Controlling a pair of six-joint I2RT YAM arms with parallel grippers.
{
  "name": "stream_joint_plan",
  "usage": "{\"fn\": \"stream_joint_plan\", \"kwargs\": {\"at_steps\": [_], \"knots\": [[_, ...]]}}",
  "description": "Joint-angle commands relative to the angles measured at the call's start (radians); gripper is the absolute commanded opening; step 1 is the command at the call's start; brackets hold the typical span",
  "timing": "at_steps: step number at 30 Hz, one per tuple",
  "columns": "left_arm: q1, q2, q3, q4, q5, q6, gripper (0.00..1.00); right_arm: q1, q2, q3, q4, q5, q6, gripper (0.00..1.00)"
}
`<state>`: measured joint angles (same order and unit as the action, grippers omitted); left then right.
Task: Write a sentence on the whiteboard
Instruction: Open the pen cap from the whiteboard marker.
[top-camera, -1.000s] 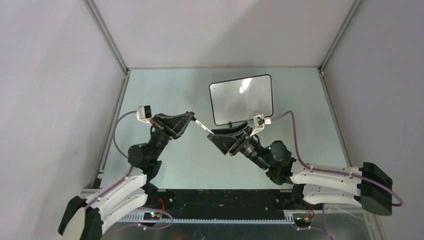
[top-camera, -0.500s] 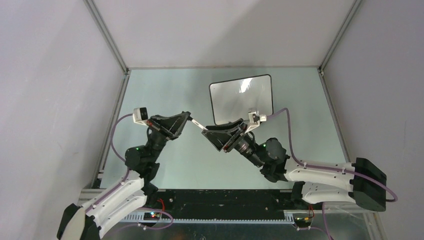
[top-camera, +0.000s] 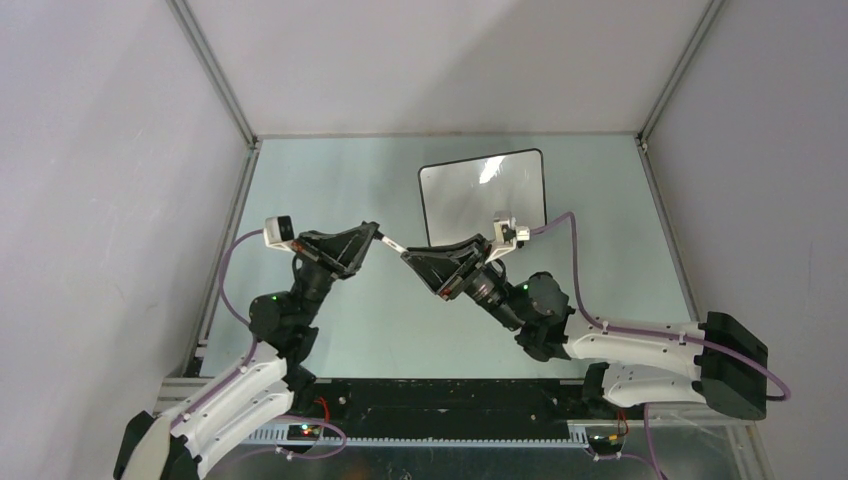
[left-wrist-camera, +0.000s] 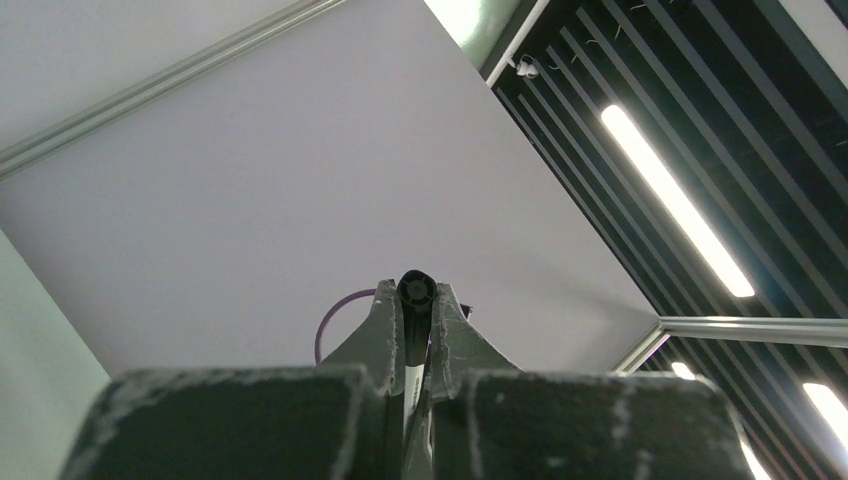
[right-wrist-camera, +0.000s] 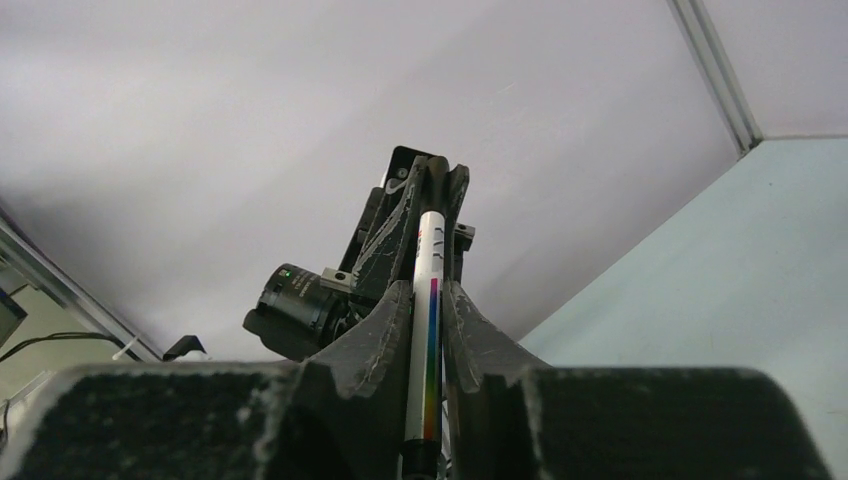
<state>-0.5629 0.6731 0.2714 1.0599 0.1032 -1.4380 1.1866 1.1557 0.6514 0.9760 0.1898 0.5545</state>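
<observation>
Next, I let go of the marker's black cap with my left gripper on the bare table just off the whiteboard's near corner (top-camera: 399, 279).
The whiteboard (top-camera: 483, 198) lies on the table at the back right of centre, white and glossy with a thin black frame. Its face shows only glare, and no sentence is visible on it. A white marker (top-camera: 392, 245) with a rainbow stripe spans between both grippers above the table. My left gripper (top-camera: 375, 233) is shut on its black end (left-wrist-camera: 415, 290). My right gripper (top-camera: 408, 258) is shut on its white body (right-wrist-camera: 425, 330). In the right wrist view the left gripper (right-wrist-camera: 418, 195) grips the marker's far end.
The pale green table (top-camera: 330, 190) is enclosed by grey walls with aluminium corner posts (top-camera: 215, 80). The right arm's wrist camera (top-camera: 507, 230) hangs over the whiteboard's near edge. The arm bases stand at the near edge.
Both grippers have shifted a little to the left together, and the right one has closed on the marker. The right wrist has risen slightly toward the whiteboard's near edge. The whiteboard has not moved.
</observation>
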Motion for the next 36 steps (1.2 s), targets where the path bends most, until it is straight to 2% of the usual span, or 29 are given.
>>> {"fn": "stream_joint_plan", "kwargs": {"at_steps": [1,6,9,14,16,17,20,23,26,29,31,32,36], "knots": [[-0.014,0.006,0.016,0.029,0.006,-0.004,0.0,0.001,0.002,0.042,0.027,0.02,-0.026,0.19],[-0.015,0.017,0.012,0.041,0.009,-0.004,0.0,0.001,0.001,0.042,0.018,0.026,-0.028,0.18],[-0.015,0.01,0.012,0.026,0.005,0.003,0.0,0.001,0.0,0.042,0.01,0.027,-0.03,0.0],[-0.015,-0.047,0.008,-0.038,-0.023,0.049,0.0,0.002,-0.03,0.041,-0.071,0.065,-0.028,0.0],[-0.011,-0.101,-0.008,-0.118,-0.072,0.079,0.0,0.0,-0.056,0.03,-0.112,0.068,-0.028,0.0],[-0.004,-0.124,-0.021,-0.169,-0.14,0.078,0.0,0.0,-0.068,0.011,-0.125,0.061,-0.029,0.0],[0.045,-0.242,-0.128,-0.2,-0.249,0.042,0.0,-0.008,-0.152,-0.058,-0.212,0.055,-0.011,0.0],[0.162,-0.322,-0.163,-0.305,-0.237,0.036,0.0,-0.043,-0.273,-0.182,-0.259,0.047,0.053,0.0],[0.21,-0.356,-0.194,-0.33,-0.227,0.028,0.0,-0.064,-0.375,-0.27,-0.294,0.034,0.096,0.0],[0.233,-0.336,-0.189,-0.346,-0.209,0.083,0.0,-0.079,-0.488,-0.312,-0.43,0.053,0.098,0.0],[0.234,-0.321,-0.148,-0.448,-0.198,0.153,0.0,-0.085,-0.554,-0.316,-0.538,0.089,0.091,0.0],[0.234,-0.314,-0.133,-0.556,-0.209,0.174,0.0,-0.088,-0.573,-0.317,-0.572,0.104,0.08,0.0],[0.233,-0.221,-0.047,-0.814,-0.296,0.324,0.0,-0.111,-0.674,-0.315,-0.748,0.184,0.035,0.0]]}}
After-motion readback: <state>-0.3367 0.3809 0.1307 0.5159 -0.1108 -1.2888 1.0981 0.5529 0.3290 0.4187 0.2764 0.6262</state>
